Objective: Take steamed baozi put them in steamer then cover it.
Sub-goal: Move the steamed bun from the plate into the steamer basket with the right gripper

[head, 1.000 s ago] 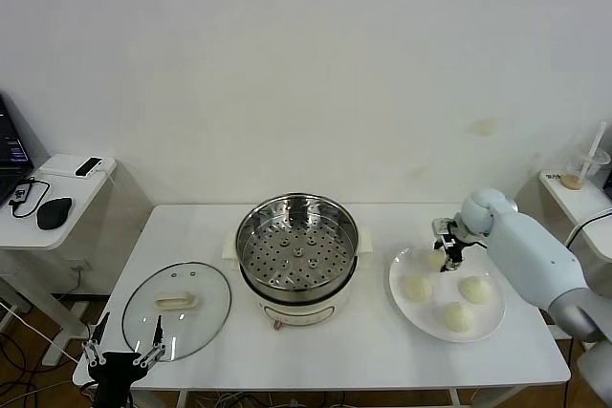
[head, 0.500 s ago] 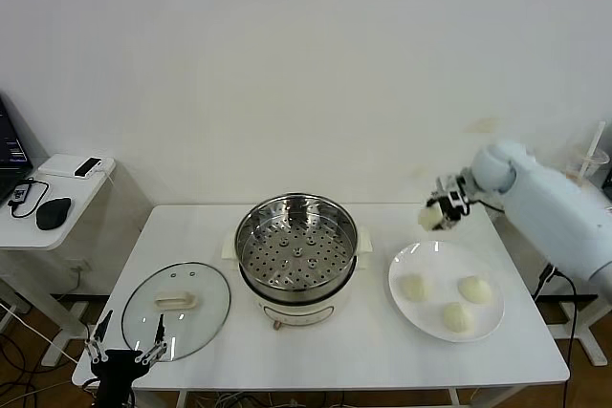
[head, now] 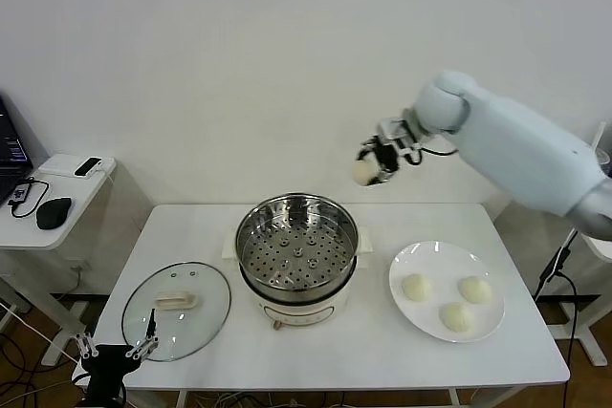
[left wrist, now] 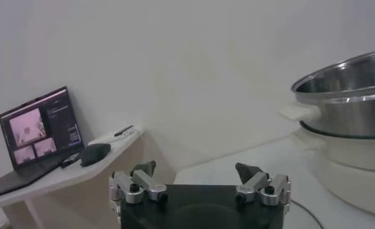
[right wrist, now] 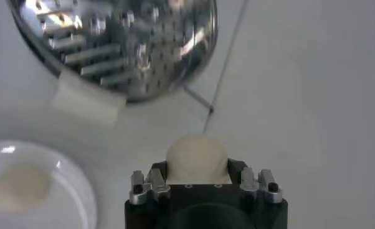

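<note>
The robot's right gripper should release the baozi on the back part of the steamer's perforated tray (head: 295, 222), near the rear side of the steamer.
My right gripper (head: 369, 165) is shut on one cream-white baozi (head: 363, 172) and holds it in the air above and just right of the steamer (head: 297, 257). The held bun fills the jaws in the right wrist view (right wrist: 197, 159), with the steamer's perforated tray (right wrist: 119, 43) beyond it. The steamer is a shiny steel pot on a cream base, open and holding no buns. Three baozi (head: 416, 287) (head: 474, 289) (head: 458, 316) lie on the white plate (head: 435, 257) at the right. My left gripper (head: 115, 355) is open and parked low at the table's front left corner.
The glass lid (head: 176, 309) with a cream handle lies flat on the table left of the steamer. A side table (head: 53, 200) with a mouse and a laptop stands at the far left. A small stand with a cup (head: 583, 171) is at the far right.
My right gripper has lifted one baozi off the plate and carried it up and left towards the steamer. Three buns are left on the plate. The left arm has shifted slightly left.
</note>
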